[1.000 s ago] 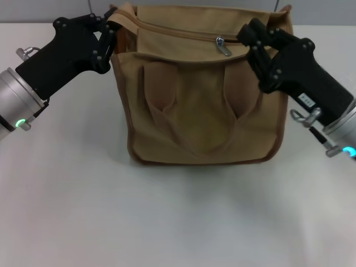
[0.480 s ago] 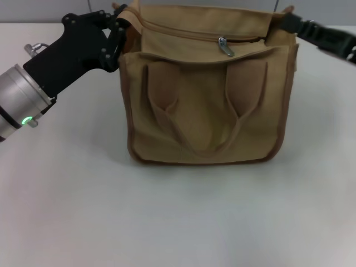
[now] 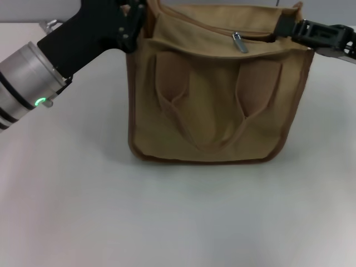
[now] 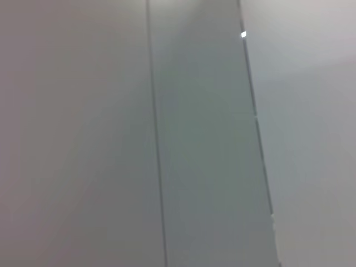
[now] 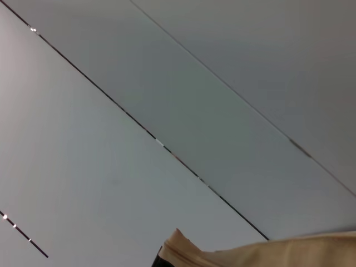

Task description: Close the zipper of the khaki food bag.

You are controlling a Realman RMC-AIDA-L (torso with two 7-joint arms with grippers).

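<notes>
Next, my right gripper opens and takes the pull tab [image 3: 240, 43], since it sits at the bag's top corner while the zipper gapes beyond the slider.
The khaki food bag [image 3: 217, 105] stands upright in the middle of the head view, with its two handles hanging down the front. The zipper [image 3: 194, 25] runs along the bag's top, and its silver slider [image 3: 239, 41] with the pull tab sits right of the middle. My left gripper [image 3: 132, 19] is shut on the bag's top left corner. My right gripper [image 3: 285, 25] is shut on the bag's top right corner. The right wrist view shows only a strip of khaki fabric [image 5: 267, 251]. The left wrist view shows none of the task's things.
The bag stands on a white table [image 3: 167, 217]. Both wrist views look at grey wall panels [image 4: 200, 139]. My left arm [image 3: 33, 83] reaches in from the left. My right arm [image 3: 328, 36] reaches in from the upper right.
My left gripper has moved up and to the right with the bag's left corner. My right gripper went from beside the slider to the bag's right corner. The bag's top shifted right.
</notes>
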